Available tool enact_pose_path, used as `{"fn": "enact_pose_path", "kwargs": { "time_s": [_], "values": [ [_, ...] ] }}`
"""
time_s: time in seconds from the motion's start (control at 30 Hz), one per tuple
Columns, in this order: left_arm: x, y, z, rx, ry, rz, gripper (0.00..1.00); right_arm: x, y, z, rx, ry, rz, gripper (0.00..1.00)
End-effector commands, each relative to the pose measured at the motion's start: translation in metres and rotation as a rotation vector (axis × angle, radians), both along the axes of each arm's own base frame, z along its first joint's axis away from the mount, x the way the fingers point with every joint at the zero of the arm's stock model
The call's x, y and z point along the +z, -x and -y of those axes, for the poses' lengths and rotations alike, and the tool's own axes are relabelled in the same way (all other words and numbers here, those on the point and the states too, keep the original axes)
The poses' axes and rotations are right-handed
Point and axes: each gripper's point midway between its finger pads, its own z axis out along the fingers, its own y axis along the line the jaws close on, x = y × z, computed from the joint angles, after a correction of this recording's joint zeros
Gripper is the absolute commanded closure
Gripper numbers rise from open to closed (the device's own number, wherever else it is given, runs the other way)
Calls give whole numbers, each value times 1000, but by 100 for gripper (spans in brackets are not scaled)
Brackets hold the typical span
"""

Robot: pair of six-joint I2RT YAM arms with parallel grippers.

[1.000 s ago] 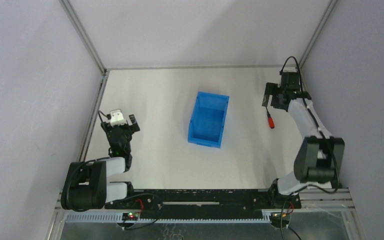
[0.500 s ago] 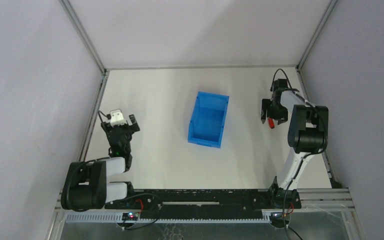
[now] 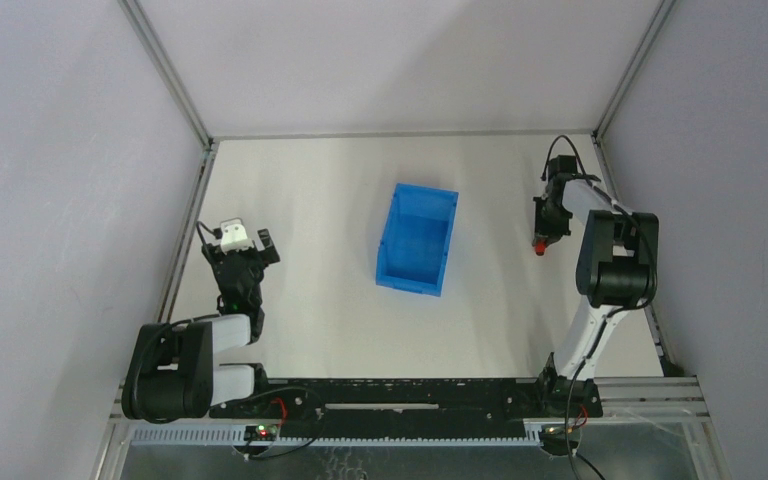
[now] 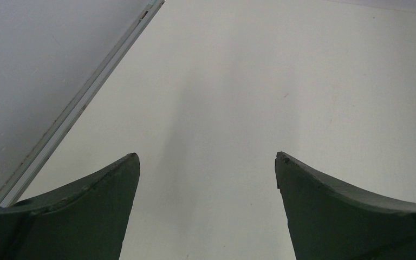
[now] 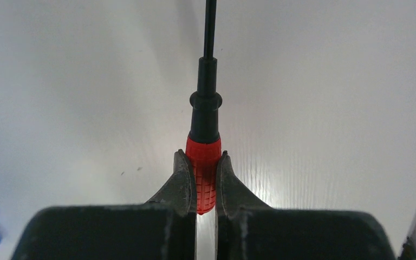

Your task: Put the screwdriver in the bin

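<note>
Next, I let go of the screwdriver with my right gripper above the middle of the blue bin's bottom (image 3: pixel 419 242), with its red handle toward the bin's near end.
The screwdriver (image 5: pixel 205 162) has a ribbed red handle, a black collar and a thin black shaft running up out of the right wrist view. My right gripper (image 5: pixel 203 157) is shut on the red handle, both fingers pressed against its sides, lifted just off the table. From above, the right gripper (image 3: pixel 543 232) sits at the right of the table with a bit of red screwdriver (image 3: pixel 540 246) showing under it. The blue bin (image 3: pixel 418 238) stands mid-table, well left of it. My left gripper (image 4: pixel 207 157) is open over bare table, far left.
The metal frame rail (image 3: pixel 186 225) runs along the table's left edge close to the left arm. A rail and the grey wall (image 3: pixel 650 200) stand just right of the right arm. White tabletop (image 3: pixel 490 240) lies between the bin and the screwdriver.
My right gripper came down over the screwdriver and its jaws went from wide open to shut on the red handle. The left arm and the bin have not moved.
</note>
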Motion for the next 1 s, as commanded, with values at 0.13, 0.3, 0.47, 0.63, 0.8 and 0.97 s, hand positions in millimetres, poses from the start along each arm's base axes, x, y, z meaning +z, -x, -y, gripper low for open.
{"fn": "enact_pose_path", "kwargs": {
  "time_s": [0.13,0.3,0.47,0.63,0.8,0.97],
  "values": [
    [30,-11,0,-9,-12,101,0,122,18,-15,-83,-69,238,100],
    [30,-11,0,-9,-12,99,0,167,27,-56,-96,-292,338,99],
    [30,-11,0,-9,-12,101,0,214,29,-126,15,-578,483,97],
    [30,-11,0,-9,-12,100,0,239,38,-194,140,-687,532,95],
    [30,-11,0,-9,-12,100,0,233,41,-247,205,-704,515,95],
    [31,-11,0,-10,-12,101,0,200,32,-279,231,-569,510,95]
  ]
}}
